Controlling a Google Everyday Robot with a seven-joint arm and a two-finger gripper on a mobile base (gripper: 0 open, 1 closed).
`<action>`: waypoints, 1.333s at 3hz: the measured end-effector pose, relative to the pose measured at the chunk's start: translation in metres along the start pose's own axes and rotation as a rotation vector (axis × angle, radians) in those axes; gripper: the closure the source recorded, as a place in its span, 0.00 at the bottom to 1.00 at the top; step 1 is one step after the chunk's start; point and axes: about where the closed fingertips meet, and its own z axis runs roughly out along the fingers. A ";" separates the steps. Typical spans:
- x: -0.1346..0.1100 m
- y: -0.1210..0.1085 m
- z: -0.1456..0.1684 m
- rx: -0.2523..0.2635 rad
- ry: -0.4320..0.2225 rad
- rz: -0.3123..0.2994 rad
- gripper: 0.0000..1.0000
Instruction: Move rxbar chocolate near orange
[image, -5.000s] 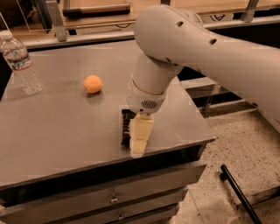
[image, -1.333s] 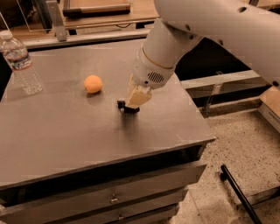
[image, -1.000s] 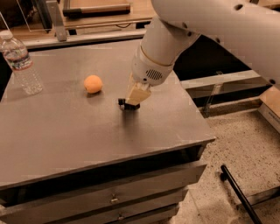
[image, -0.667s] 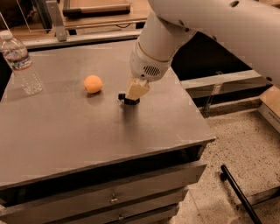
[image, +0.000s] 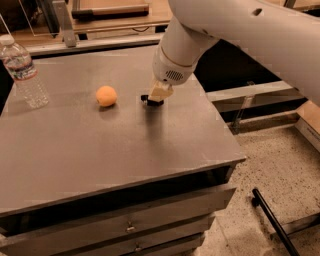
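The rxbar chocolate, now held close over the table top, will be put down by my gripper beside the orange, on its side away from the bottle (image: 130, 91).
The orange (image: 106, 95) sits on the grey table (image: 100, 160), left of centre toward the back. My gripper (image: 157, 95) hangs from the white arm just right of the orange, close over the table top. It is shut on the rxbar chocolate (image: 145, 100), of which only a small dark end shows under the tan fingers (image: 161, 91). The rest of the bar is hidden by the gripper. The bar's end is about a hand-width from the orange.
A clear plastic water bottle (image: 22, 67) stands at the table's back left. The table's right edge drops to a speckled floor with a black rod (image: 272, 222). Drawers (image: 130, 227) front the table. Shelving runs behind it.
My gripper has carried the dark bar from the table's right front toward the back, closer to the orange. The orange and bottle have not moved.
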 end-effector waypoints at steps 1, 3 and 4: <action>-0.002 -0.002 0.000 0.006 0.004 -0.008 1.00; -0.039 -0.027 0.015 0.077 -0.110 -0.094 1.00; -0.051 -0.034 0.026 0.078 -0.145 -0.138 1.00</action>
